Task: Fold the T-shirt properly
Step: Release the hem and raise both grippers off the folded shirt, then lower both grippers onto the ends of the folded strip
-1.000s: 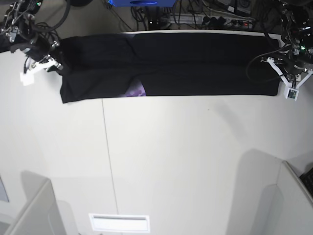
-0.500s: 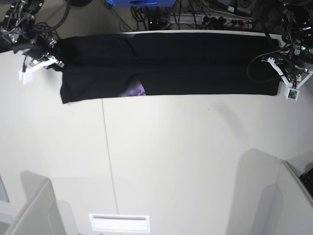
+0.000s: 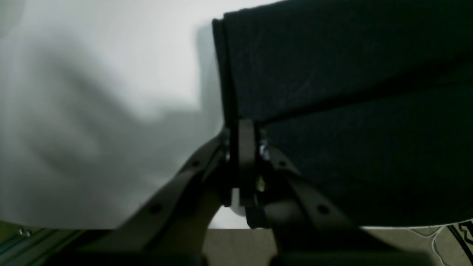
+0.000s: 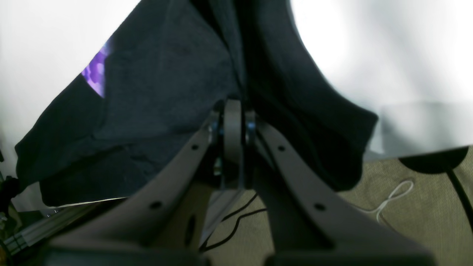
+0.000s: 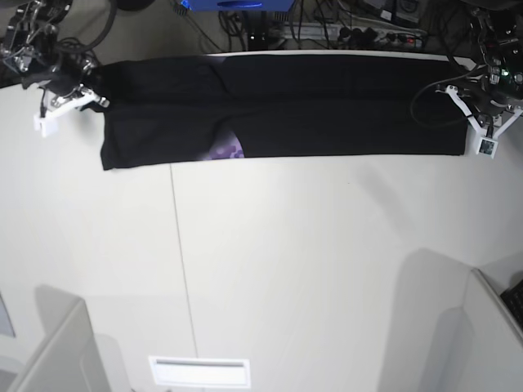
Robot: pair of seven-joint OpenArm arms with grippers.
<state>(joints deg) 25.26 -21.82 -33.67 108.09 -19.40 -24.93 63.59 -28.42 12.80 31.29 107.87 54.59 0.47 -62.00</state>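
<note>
The T-shirt is lying along the near edge of the table, so next my left gripper opens, lifts off, then presses its closed fingers down on the T-shirt farther in from its end [image 5: 441, 122] and pushes it outward.
The black T-shirt [image 5: 327, 106] lies as a long folded strip along the near edge of the white table [image 5: 286, 261]. A small purple patch of its print [image 5: 222, 149] shows at the strip's outer edge, and also in the right wrist view [image 4: 94, 72]. My left gripper [image 5: 471, 116] is at the strip's right end, shut on the shirt's edge [image 3: 242, 127]. My right gripper [image 5: 88, 96] is at the strip's left end, shut on bunched cloth [image 4: 232, 107], with the shirt [image 4: 159, 92] draping away from it.
Cables and a power strip [image 5: 368, 33] lie on the floor beyond the table's near edge. Grey partitions stand at the far left [image 5: 57, 351] and far right [image 5: 490, 327]. A white label plate [image 5: 198, 371] sits at the table's far edge.
Both grippers have moved slightly toward the near edge with the shirt's ends in them. The strip's outer edge has pulled back a little and lies straighter.
</note>
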